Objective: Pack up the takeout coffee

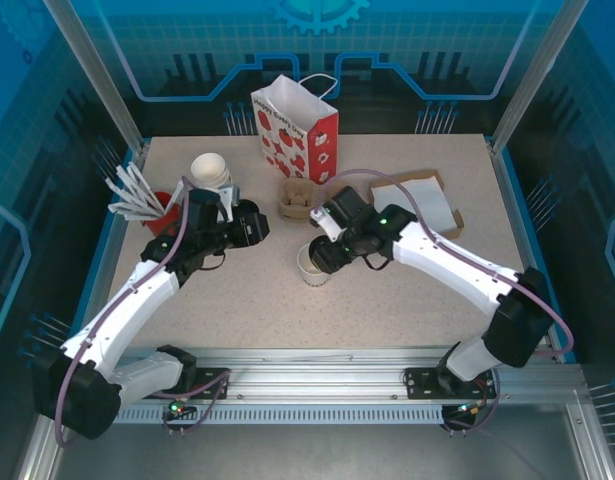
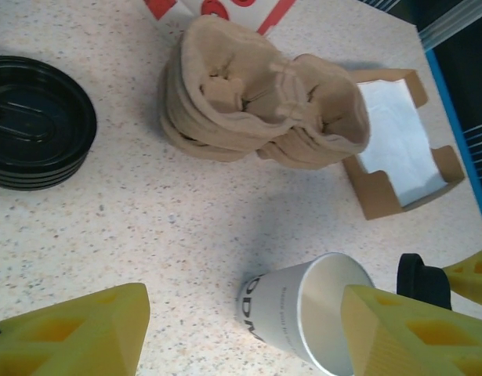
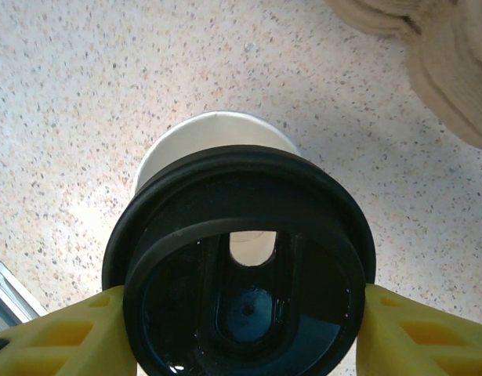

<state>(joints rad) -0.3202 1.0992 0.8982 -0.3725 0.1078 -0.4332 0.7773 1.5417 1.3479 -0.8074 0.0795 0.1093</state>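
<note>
The black lid sits off-center over the cup's rim, so next my right gripper rests it there, opens, and regrips the black lid's edges (image 3: 113, 254) to center it.
The takeout coffee's pale paper cup (image 1: 310, 266) stands upright and lidless on the table's middle; in the left wrist view the cup (image 2: 291, 313) shows printed lettering. My right gripper (image 1: 325, 254) is shut on the round black lid (image 3: 241, 274), holding it by its edges just above the cup's mouth (image 3: 213, 137). My left gripper (image 1: 255, 222) stands open to the left of the cup, its yellow fingers (image 2: 76, 337) wide apart and gripping nothing. The red-and-white paper bag (image 1: 297, 128) stands upright and open at the back.
A brown cup carrier tray (image 1: 296, 197) lies between bag and cup. A stack of black lids (image 2: 37, 121) sits by my left gripper. White lidless cups (image 1: 210, 170) and a red holder with white sticks (image 1: 147, 203) stand back left. A cardboard napkin box (image 1: 419, 205) lies to the right.
</note>
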